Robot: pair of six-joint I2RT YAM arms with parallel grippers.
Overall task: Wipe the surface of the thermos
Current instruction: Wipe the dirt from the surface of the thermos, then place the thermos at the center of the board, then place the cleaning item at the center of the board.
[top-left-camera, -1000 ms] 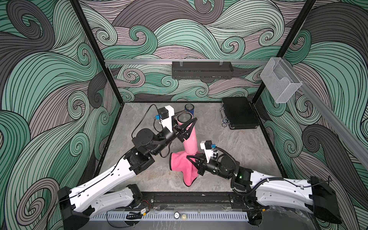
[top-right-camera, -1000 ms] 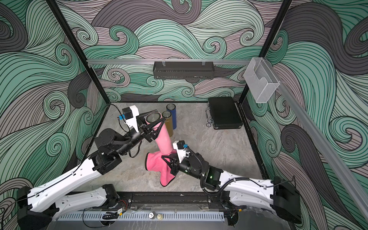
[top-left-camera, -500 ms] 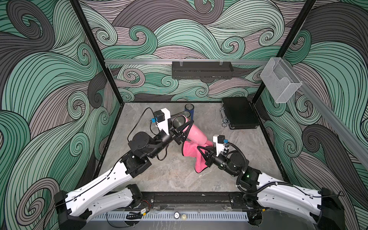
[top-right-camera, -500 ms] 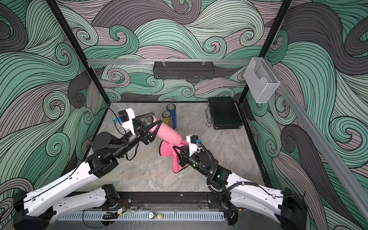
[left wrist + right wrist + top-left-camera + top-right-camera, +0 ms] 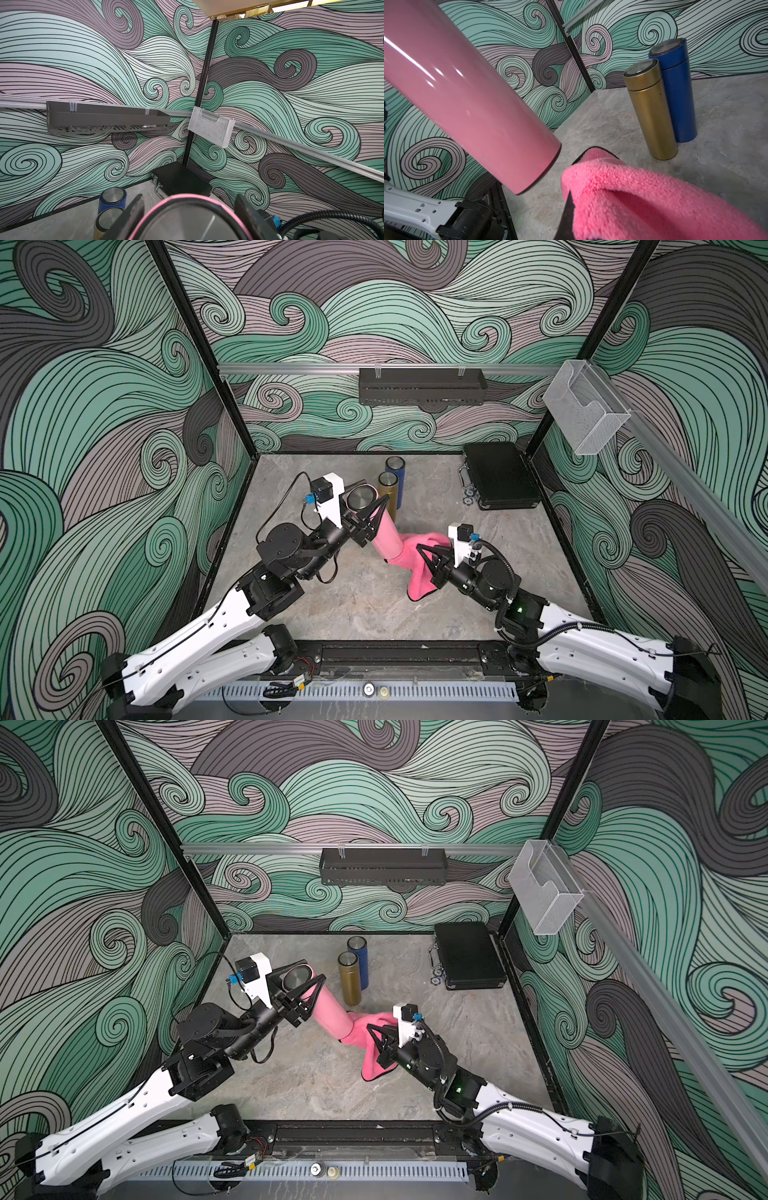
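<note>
The robot's right gripper will set the fluffy pink cloth down on the open grey table (image 5: pixel 451 571) in front of the black case's handle. The cloth now drapes beside the thermos's lower end.
The pink thermos (image 5: pixel 384 535) (image 5: pixel 328 1015) hangs tilted above the table, lid end up and to the left. My left gripper (image 5: pixel 371 494) (image 5: pixel 312 974) is shut on it just below the steel lid (image 5: pixel 187 220). My right gripper (image 5: pixel 426 556) (image 5: pixel 372 1032) is shut on a fluffy pink cloth (image 5: pixel 415 568) (image 5: pixel 643 197) that drapes down from it. The cloth sits right beside the thermos's lower end (image 5: pixel 537 166), and the right wrist view shows a narrow gap between them. One dark finger (image 5: pixel 566 216) shows; the cloth hides the other.
A gold bottle (image 5: pixel 392 510) (image 5: pixel 652 112) and a blue bottle (image 5: pixel 397 477) (image 5: pixel 675 89) stand upright just behind the thermos. A black case (image 5: pixel 500 475) lies at the back right. A black shelf (image 5: pixel 422 385) and a silver mesh holder (image 5: pixel 582 414) hang on the walls.
The thermos has tipped from nearly upright to a slant, its top moving left. My right gripper has carried the cloth right, from under the thermos to beside its lower end.
</note>
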